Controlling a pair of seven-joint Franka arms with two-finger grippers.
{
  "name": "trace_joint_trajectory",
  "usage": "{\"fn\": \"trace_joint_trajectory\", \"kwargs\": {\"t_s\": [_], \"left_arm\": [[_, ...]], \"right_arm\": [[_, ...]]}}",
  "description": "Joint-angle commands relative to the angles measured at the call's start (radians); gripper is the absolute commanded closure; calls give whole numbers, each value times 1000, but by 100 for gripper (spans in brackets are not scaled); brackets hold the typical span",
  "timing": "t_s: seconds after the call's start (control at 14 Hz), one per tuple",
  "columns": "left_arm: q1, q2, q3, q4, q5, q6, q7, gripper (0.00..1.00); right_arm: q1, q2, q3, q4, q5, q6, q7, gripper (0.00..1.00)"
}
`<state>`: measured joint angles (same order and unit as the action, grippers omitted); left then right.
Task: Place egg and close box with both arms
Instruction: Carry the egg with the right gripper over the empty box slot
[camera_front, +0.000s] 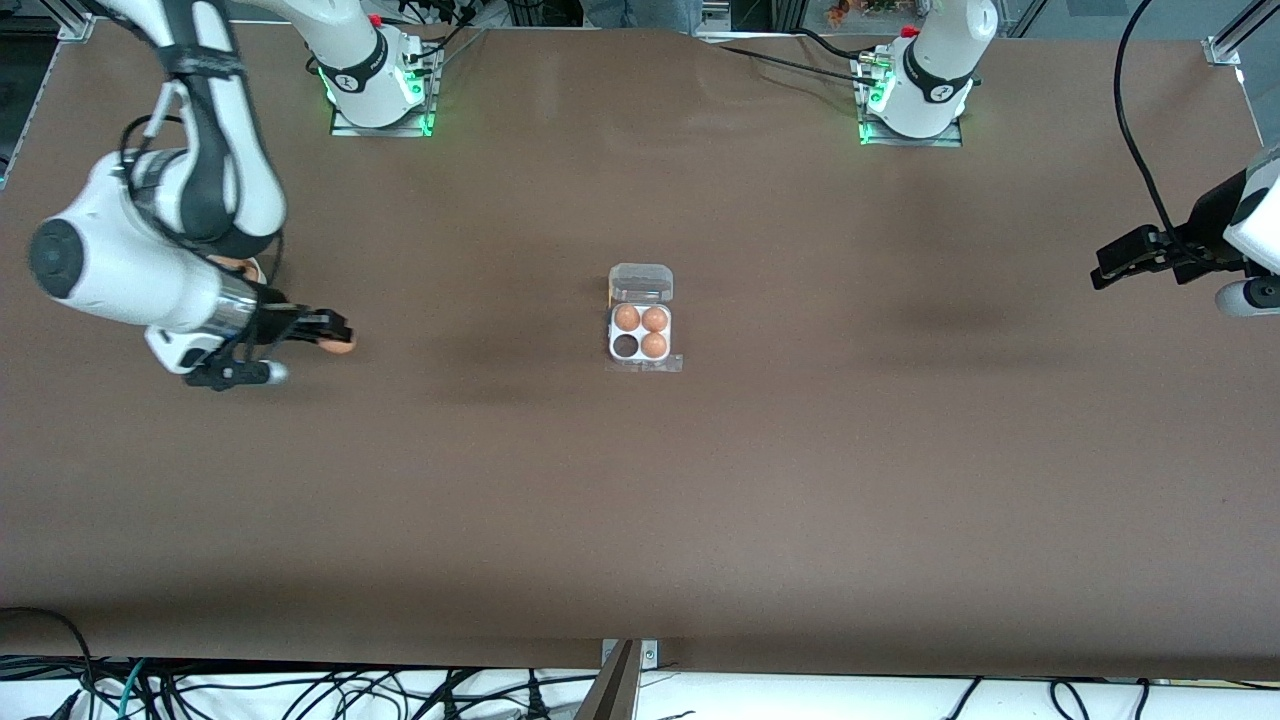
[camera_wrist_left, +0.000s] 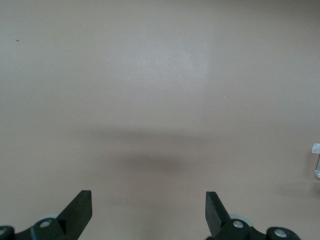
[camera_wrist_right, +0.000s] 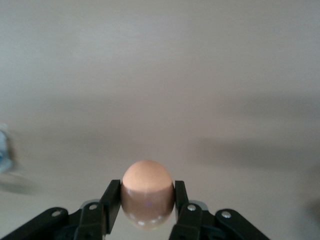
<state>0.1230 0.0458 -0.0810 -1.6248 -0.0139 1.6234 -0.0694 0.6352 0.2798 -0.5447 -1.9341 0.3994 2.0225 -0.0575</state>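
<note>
The robot's right gripper will release the orange-brown egg in the empty cell of the white tray (camera_front: 626, 346), next to the other eggs.
My right gripper (camera_front: 333, 334) is shut on an orange-brown egg (camera_front: 341, 347) and holds it above the table toward the right arm's end. In the right wrist view the egg (camera_wrist_right: 147, 190) sits between the two black fingers of the gripper (camera_wrist_right: 147, 206). The box (camera_front: 641, 333) lies mid-table with its clear lid (camera_front: 641, 283) open. Its white tray holds three eggs, and one cell (camera_front: 626, 346) is empty. My left gripper (camera_front: 1103, 268) waits open and empty over the left arm's end of the table. It also shows in the left wrist view (camera_wrist_left: 148, 212).
A white bowl rim (camera_front: 250, 266) with something orange in it peeks out from under the right arm. A corner of the clear box (camera_wrist_left: 316, 161) shows at the edge of the left wrist view. The table's front edge with cables runs along the bottom.
</note>
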Motion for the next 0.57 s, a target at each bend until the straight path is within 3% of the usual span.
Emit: {"fn": "trace_joint_trajectory", "kwargs": {"t_s": [0.0,0.21,0.5], "left_arm": [[7,8,-3,28,-12,-25,19,0],[7,8,-6,29,-12,-23,17,0],[7,8,-3,42,-12,-25,19,0]], "right_arm": [[137,62,-14,78,-13,-18,256,65],[294,175,-14,193,-7,-15,541,65],[408,352,-6,360,10,-10,787,65]]}}
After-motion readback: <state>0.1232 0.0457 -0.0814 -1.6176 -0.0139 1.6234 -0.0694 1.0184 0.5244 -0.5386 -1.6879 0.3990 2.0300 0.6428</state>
